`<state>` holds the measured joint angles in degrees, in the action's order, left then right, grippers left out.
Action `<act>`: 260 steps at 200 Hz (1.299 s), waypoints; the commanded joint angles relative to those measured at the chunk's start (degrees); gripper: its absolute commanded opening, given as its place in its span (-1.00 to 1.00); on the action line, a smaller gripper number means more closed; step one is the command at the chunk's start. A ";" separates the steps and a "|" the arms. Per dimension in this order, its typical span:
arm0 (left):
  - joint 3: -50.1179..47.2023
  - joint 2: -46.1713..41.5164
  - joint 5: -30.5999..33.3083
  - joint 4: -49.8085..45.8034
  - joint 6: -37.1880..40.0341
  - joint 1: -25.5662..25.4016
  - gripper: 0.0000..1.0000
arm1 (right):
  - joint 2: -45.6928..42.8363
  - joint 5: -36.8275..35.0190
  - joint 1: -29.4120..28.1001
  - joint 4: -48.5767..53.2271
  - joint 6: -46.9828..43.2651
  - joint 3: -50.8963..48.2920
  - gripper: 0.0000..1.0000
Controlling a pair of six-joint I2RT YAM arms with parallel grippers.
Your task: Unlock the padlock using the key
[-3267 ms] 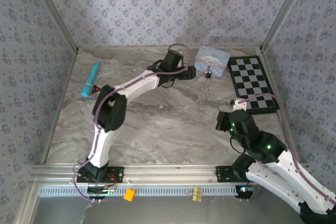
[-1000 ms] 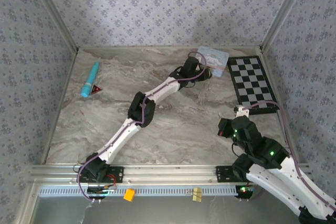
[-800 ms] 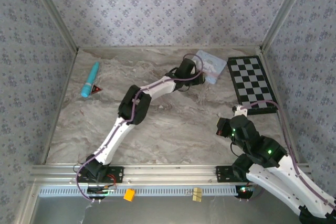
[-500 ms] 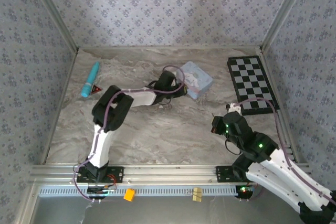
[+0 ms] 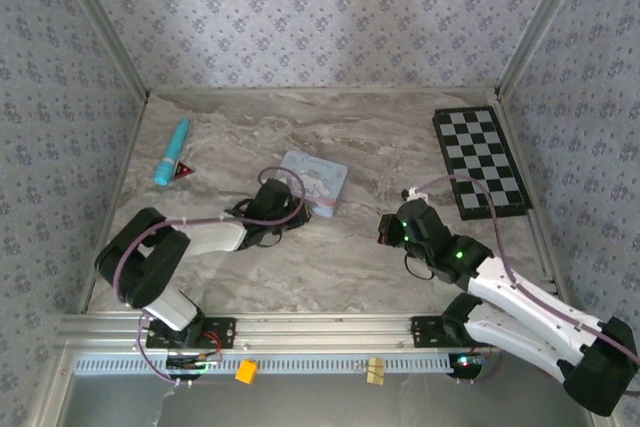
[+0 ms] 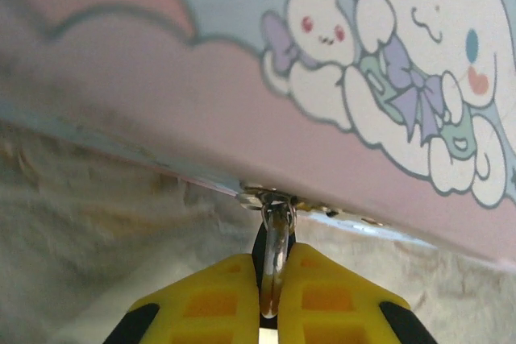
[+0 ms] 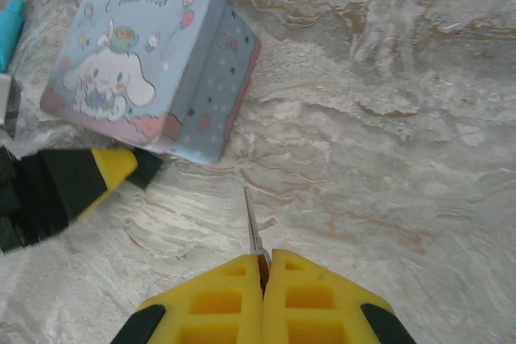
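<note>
The tin's clasp side slants away from the key, so the robot's left gripper needs to take a fresh hold of the padlock (image 6: 276,235) and swing the tin around.
The padlock (image 6: 273,235) is a small dark body with a thin metal shackle, hooked through the clasp (image 6: 266,196) of a pastel tin (image 6: 339,78). My left gripper (image 6: 274,259) is shut on the padlock, at the tin's near edge. From above, the left gripper (image 5: 292,213) sits against the tin (image 5: 315,180) at mid table. My right gripper (image 7: 266,262) is shut on the key (image 7: 253,223), whose thin blade points toward the tin (image 7: 145,62). It hovers (image 5: 388,231) to the right of the tin, apart from it.
A teal pen (image 5: 172,150) and a small red triangle (image 5: 185,171) lie at the far left. A black-and-white checkerboard (image 5: 480,160) lies at the far right. Patterned walls close in the marble table (image 5: 330,267) on three sides.
The left arm has folded back, dragging the tin by its padlock from near the back, just right of centre, to mid table. The right gripper has moved left and down with the key.
</note>
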<state>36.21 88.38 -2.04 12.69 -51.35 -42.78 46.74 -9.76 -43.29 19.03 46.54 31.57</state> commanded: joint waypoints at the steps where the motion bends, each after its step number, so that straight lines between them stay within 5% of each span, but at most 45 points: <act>1: -0.17 -2.33 1.81 -5.14 -3.93 -3.47 -0.96 | 1.43 1.12 -0.63 -3.66 1.13 -0.72 -1.00; 79: 2.73 -1.62 -3.48 -7.02 -4.87 -6.26 -0.90 | 3.37 1.83 -2.68 -5.57 4.12 -2.30 -1.00; 131: 2.89 -4.25 -7.29 -7.35 -6.65 -6.30 -0.87 | 8.58 8.30 -5.32 -19.66 12.36 -9.09 -1.00; 260: -2.66 -1.47 -0.89 -6.90 -0.80 -7.11 -0.62 | 13.00 4.13 -8.45 -16.84 11.62 -5.53 -1.00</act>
<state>35.59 85.93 -5.04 6.52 -54.57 -49.30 60.27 -4.08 -51.68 0.71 58.08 24.45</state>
